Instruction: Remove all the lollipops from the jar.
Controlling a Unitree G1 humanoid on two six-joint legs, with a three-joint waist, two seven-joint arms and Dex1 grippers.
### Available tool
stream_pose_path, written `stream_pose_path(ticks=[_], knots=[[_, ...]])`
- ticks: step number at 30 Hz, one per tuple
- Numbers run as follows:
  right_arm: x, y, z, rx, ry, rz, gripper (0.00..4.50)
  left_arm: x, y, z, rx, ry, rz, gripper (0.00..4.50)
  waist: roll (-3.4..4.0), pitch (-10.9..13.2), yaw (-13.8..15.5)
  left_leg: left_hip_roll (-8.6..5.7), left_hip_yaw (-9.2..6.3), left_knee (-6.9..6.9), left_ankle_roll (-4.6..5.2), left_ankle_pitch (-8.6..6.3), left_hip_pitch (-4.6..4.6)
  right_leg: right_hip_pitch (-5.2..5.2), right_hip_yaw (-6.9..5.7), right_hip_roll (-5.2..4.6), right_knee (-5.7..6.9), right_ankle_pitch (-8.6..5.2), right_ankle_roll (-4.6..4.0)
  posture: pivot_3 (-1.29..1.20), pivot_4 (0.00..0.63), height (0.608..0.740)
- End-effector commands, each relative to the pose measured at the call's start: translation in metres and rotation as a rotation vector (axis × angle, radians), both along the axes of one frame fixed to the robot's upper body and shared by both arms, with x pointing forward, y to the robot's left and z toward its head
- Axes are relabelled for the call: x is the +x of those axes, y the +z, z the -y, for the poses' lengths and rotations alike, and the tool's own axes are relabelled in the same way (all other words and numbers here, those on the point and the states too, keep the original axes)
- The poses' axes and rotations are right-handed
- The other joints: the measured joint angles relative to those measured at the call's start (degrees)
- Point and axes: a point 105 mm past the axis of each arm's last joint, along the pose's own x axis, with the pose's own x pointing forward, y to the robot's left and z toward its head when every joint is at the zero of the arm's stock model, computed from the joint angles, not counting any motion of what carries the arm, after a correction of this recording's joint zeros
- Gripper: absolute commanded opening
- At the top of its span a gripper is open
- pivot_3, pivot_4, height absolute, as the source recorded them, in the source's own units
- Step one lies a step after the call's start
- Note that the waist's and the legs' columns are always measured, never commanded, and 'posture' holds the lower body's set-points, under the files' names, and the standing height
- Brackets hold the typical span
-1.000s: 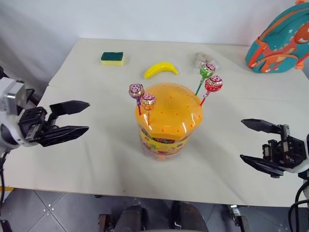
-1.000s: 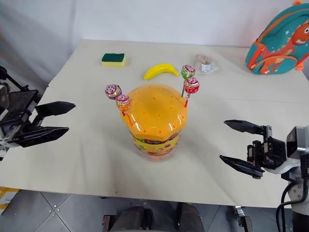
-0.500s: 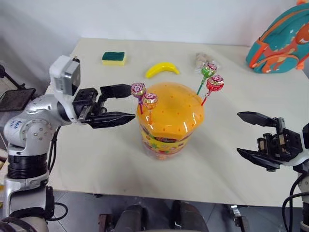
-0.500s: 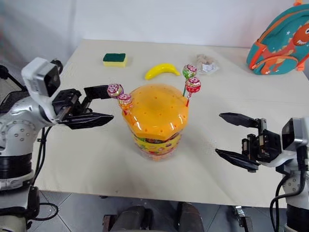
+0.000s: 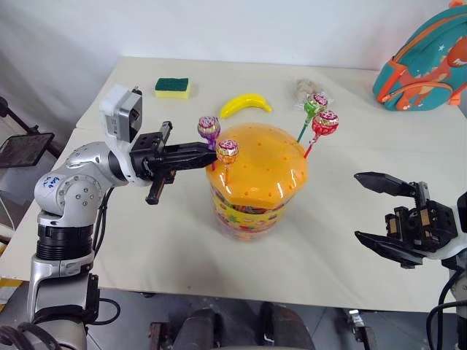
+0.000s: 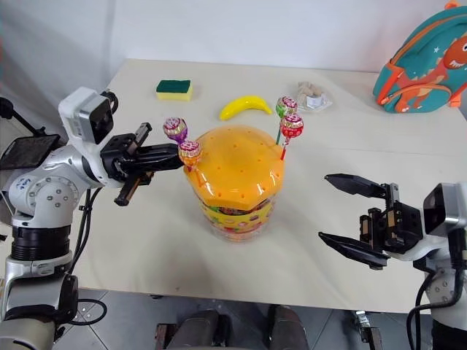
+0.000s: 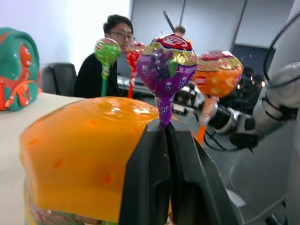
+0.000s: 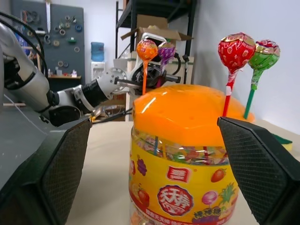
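Observation:
I need to release the purple lollipop from my left gripper on the bare tabletop (image 5: 109, 240) beside its own forearm, near the front edge.
The jar (image 5: 252, 208) stands mid-table, a clear tub with a candy label and an orange domed lid (image 5: 261, 166). Four lollipops stick up out of the lid. The purple lollipop (image 5: 209, 127) and the orange lollipop (image 5: 227, 150) are on its left side. On its far right side are the green lollipop (image 5: 313, 107) and the red lollipop (image 5: 324, 122). My left gripper (image 5: 212, 150) reaches in from the left and is shut on the purple lollipop's stick (image 7: 164, 117), just under the candy. To the right of the jar my right gripper (image 5: 357, 206) stands open and holds nothing.
A yellow banana (image 5: 244, 104), a green-and-yellow sponge (image 5: 171, 87) and a clear snack bag (image 5: 303, 89) lie behind the jar. A teal and orange backpack (image 5: 427, 62) sits at the far right corner. A seated person (image 7: 105, 61) is beyond the table.
My left gripper has swung right, up to the jar's lid, and shut on the purple lollipop's stick. The right gripper has stayed open in about the same place.

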Motion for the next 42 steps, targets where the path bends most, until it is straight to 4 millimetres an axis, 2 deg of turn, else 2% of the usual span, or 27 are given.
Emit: stream_pose_path(ticks=[1, 5, 8, 10, 13, 14, 16, 18, 20, 22, 26, 27, 30, 35, 38, 42], knots=[[-0.004, 0.009, 0.003, 0.043, -0.02, 0.038, 4.5, -0.008, 0.035, -0.03, -0.124, 0.012, 0.009, 0.02, 0.0, 0.0, -0.13, 0.0, 0.0, 0.0, 0.0, 0.0, -0.01, -0.01, 0.0, -0.02, 0.0, 0.0, 0.0, 0.0, 0.15, 0.74], [-0.003, 0.009, 0.003, 0.069, -0.031, 0.046, 4.5, 0.001, 0.041, -0.067, -0.189, 0.156, -0.051, 0.02, 0.01, 0.0, -0.16, 0.01, 0.0, -0.04, -0.01, 0.0, 0.02, -0.01, -0.02, -0.06, 0.0, 0.0, 0.0, 0.0, 0.15, 0.74], [-0.004, 0.006, 0.001, 0.068, -0.029, 0.053, 4.5, 0.011, 0.029, -0.099, -0.161, 0.359, -0.114, 0.02, 0.01, 0.0, -0.18, 0.01, 0.01, -0.03, -0.01, 0.0, 0.02, -0.01, -0.01, 0.02, 0.0, 0.0, 0.0, 0.0, 0.15, 0.74], [-0.006, 0.006, 0.0, 0.055, -0.025, 0.074, 4.5, 0.017, 0.003, -0.128, -0.053, 0.536, -0.171, 0.02, 0.01, 0.0, -0.3, 0.01, 0.01, -0.07, -0.01, -0.01, 0.02, -0.03, 0.0, 0.02, -0.01, 0.0, 0.0, 0.0, 0.15, 0.74], [-0.009, 0.004, -0.003, 0.002, -0.012, 0.116, 4.5, 0.019, -0.051, -0.184, 0.166, 0.836, -0.315, 0.02, 0.02, 0.0, -0.67, 0.0, 0.11, -0.23, -0.02, -0.01, 0.09, -0.08, 0.01, 0.05, -0.02, -0.01, -0.01, 0.0, 0.15, 0.74], [-0.01, 0.001, -0.004, -0.033, 0.002, 0.127, 4.5, 0.014, -0.077, -0.203, 0.279, 0.928, -0.389, 0.02, 0.02, 0.0, -0.74, 0.0, 0.14, -0.3, -0.03, -0.02, 0.1, -0.11, 0.0, 0.07, -0.04, -0.02, -0.02, 0.0, 0.15, 0.74], [-0.01, -0.004, -0.004, -0.069, 0.007, 0.137, 4.5, 0.0, -0.11, -0.223, 0.448, 1.028, -0.506, 0.02, 0.01, 0.0, -0.99, 0.01, 0.16, -0.4, -0.06, -0.04, 0.12, -0.14, 0.03, 0.04, -0.1, -0.02, -0.03, 0.0, 0.15, 0.74], [-0.01, -0.011, -0.003, -0.118, 0.023, 0.138, 4.5, -0.011, -0.132, -0.226, 0.53, 1.046, -0.606, 0.02, -0.01, 0.0, -0.67, 0.0, 0.15, -0.51, -0.06, -0.04, 0.13, -0.14, 0.08, -0.25, -0.18, -0.02, -0.03, 0.0, 0.15, 0.74], [-0.009, -0.021, 0.0, -0.172, 0.029, 0.125, 4.5, -0.018, -0.144, -0.223, 0.522, 1.059, -0.686, 0.02, -0.06, -0.01, -0.01, 0.0, 0.08, -0.52, -0.05, -0.06, 0.12, -0.13, 0.07, -0.38, -0.19, -0.02, -0.03, 0.0, 0.15, 0.74], [-0.006, -0.028, 0.003, -0.217, 0.017, 0.129, 4.5, -0.028, -0.16, -0.216, 0.585, 1.044, -0.739, 0.02, -0.1, -0.04, 0.19, -0.01, -0.04, -0.52, -0.18, -0.16, 0.11, -0.1, 0.08, -0.49, -0.21, -0.02, -0.03, 0.0, 0.15, 0.74], [0.001, -0.034, 0.01, -0.256, -0.016, 0.115, 4.5, -0.041, -0.177, -0.207, 0.618, 1.027, -0.813, 0.02, 0.01, -0.03, -0.27, -0.05, 0.05, -0.62, -0.31, -0.25, 0.18, -0.12, 0.2, -0.57, -0.23, -0.02, -0.03, 0.0, 0.15, 0.74], [0.001, -0.036, 0.012, -0.276, -0.014, 0.114, 4.5, -0.043, -0.179, -0.204, 0.621, 1.021, -0.825, 0.02, 0.08, -0.03, -0.4, -0.05, 0.06, -0.68, -0.31, -0.25, 0.22, -0.12, 0.2, -0.57, -0.23, -0.03, -0.04, 0.0, 0.15, 0.74], [0.002, -0.038, 0.014, -0.284, -0.014, 0.108, 4.5, -0.046, -0.181, -0.205, 0.635, 1.042, -0.832, 0.71, 0.17, -0.07, -0.58, -0.05, 0.13, -0.78, -0.28, -0.21, 0.32, -0.12, 0.21, -0.53, -0.21, -0.06, -0.1, 0.0, 0.15, 0.74], [0.001, -0.032, 0.018, -0.236, -0.037, 0.102, 4.5, -0.048, -0.171, -0.218, 0.624, 1.085, -0.765, 2.18, 0.18, -0.08, -0.95, -0.03, 0.16, -0.79, -0.35, -0.2, 0.38, -0.1, 0.25, -0.52, -0.17, -0.07, -0.13, 0.0, 0.15, 0.74], [-0.002, -0.022, 0.026, -0.179, -0.072, 0.075, 4.5, -0.049, -0.145, -0.228, 0.578, 1.032, -0.599, 3.03, 0.18, -0.07, -1.3, 0.0, 0.16, -0.79, -0.41, -0.21, 0.4, -0.14, 0.26, -0.52, -0.17, -0.12, -0.2, 0.0, 0.15, 0.74], [-0.006, -0.013, 0.038, -0.12, -0.083, 0.042, 4.5, -0.049, -0.102, -0.231, 0.51, 0.891, -0.329, 3.03, 0.13, -0.09, -1.25, 0.02, 0.18, -0.79, -0.43, -0.22, 0.34, -0.22, 0.23, -0.52, -0.21, -0.14, -0.25, 0.0, 0.15, 0.74]])
